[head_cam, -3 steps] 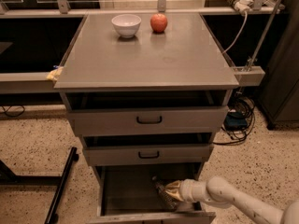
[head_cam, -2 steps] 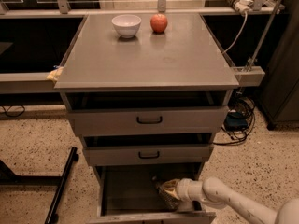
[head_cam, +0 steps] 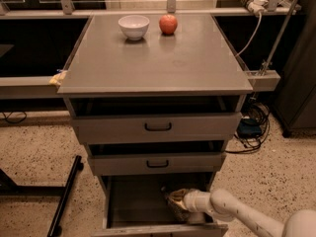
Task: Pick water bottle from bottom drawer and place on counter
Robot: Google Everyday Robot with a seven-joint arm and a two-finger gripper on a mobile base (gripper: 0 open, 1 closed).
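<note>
My gripper needs to next move to the water bottle's body [head_cam: 184, 211], toward the front of the bottom drawer, and close there.
The bottom drawer [head_cam: 133, 201] is pulled open below two shallower drawers with black handles. My white arm reaches into it from the lower right. My gripper [head_cam: 178, 204] is low inside the drawer's right half. A pale crinkled shape at its tip looks like the water bottle [head_cam: 170, 196], lying on the drawer floor against the gripper; its cap and label do not show. The counter [head_cam: 158, 58] is the grey cabinet top above.
A white bowl [head_cam: 134, 26] and a red apple [head_cam: 168, 23] stand at the back of the counter. The top drawer [head_cam: 158, 126] and middle drawer [head_cam: 158, 163] overhang the bottom one. A black stand leg [head_cam: 66, 196] lies on the floor at left. Cables [head_cam: 252, 127] lie at right.
My arm has shifted slightly left, further into the bottom drawer. Nothing on the counter has moved.
</note>
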